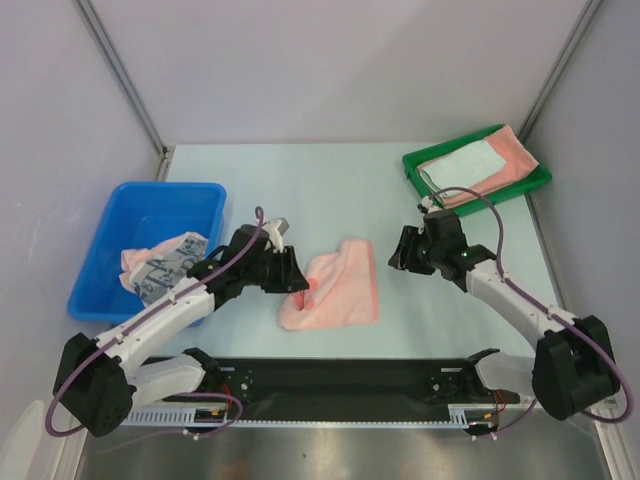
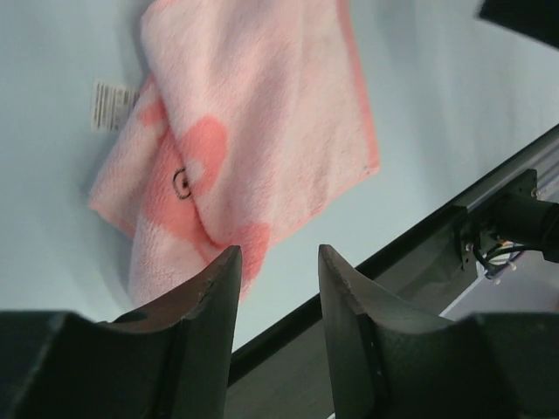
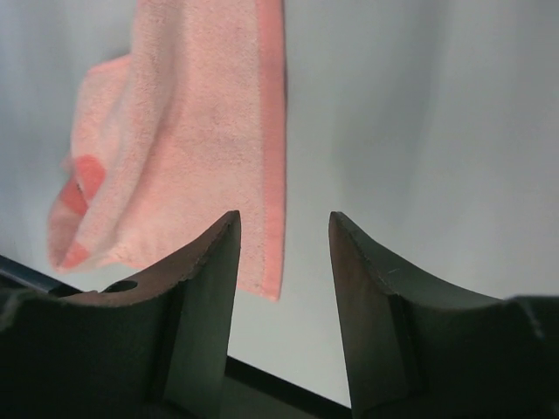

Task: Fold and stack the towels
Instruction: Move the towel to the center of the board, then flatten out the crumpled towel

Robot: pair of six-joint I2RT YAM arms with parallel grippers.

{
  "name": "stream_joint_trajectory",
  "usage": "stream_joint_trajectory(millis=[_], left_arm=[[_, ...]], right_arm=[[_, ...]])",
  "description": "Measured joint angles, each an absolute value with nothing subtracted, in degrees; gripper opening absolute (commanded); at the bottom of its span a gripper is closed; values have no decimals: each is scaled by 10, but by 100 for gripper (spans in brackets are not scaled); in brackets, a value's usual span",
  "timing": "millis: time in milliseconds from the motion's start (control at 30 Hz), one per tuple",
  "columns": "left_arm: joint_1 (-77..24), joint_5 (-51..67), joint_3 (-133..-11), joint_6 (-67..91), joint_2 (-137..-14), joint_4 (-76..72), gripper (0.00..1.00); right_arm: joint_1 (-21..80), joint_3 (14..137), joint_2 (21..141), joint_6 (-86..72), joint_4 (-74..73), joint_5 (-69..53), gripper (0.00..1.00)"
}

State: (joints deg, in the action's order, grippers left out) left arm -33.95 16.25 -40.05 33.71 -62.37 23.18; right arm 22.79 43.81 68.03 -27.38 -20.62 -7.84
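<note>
The salmon-pink towel's near corner (image 3: 272, 291), at the end of the towel's straight edge, is next for my left gripper to go to and close on.
A salmon-pink towel (image 1: 335, 288) lies loosely folded on the table between the two arms; it also shows as the pink towel (image 2: 253, 140) in the left wrist view and the pink towel (image 3: 183, 148) in the right wrist view. My left gripper (image 1: 300, 275) hangs at its left edge, open and empty (image 2: 278, 262). The right gripper (image 1: 400, 252) stands open to the towel's right, nothing between its fingers (image 3: 284, 231). A pink and a mint-white towel (image 1: 478, 165) lie folded in the green tray (image 1: 418, 165). More towels (image 1: 160, 262), pink and grey and white patterned, sit in the blue bin (image 1: 120, 215).
The black rail (image 1: 340, 378) of the arm mount runs along the near table edge. Grey walls enclose the table on the left, right and back.
</note>
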Motion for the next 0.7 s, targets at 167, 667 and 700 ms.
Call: stream_joint_trajectory(millis=[167,667,700], left_arm=[[-396,114,-504,284,-652,248,38],[-720,-107,-719,180,-1013,222,39],[-726,-114,-732,179,-1037,227,40]], right_arm=[[214,455,754,-269,-173,-71,49],[-39,535,745,-276,-159,-199,47],[-54,535,740,-276,-159,-208,47]])
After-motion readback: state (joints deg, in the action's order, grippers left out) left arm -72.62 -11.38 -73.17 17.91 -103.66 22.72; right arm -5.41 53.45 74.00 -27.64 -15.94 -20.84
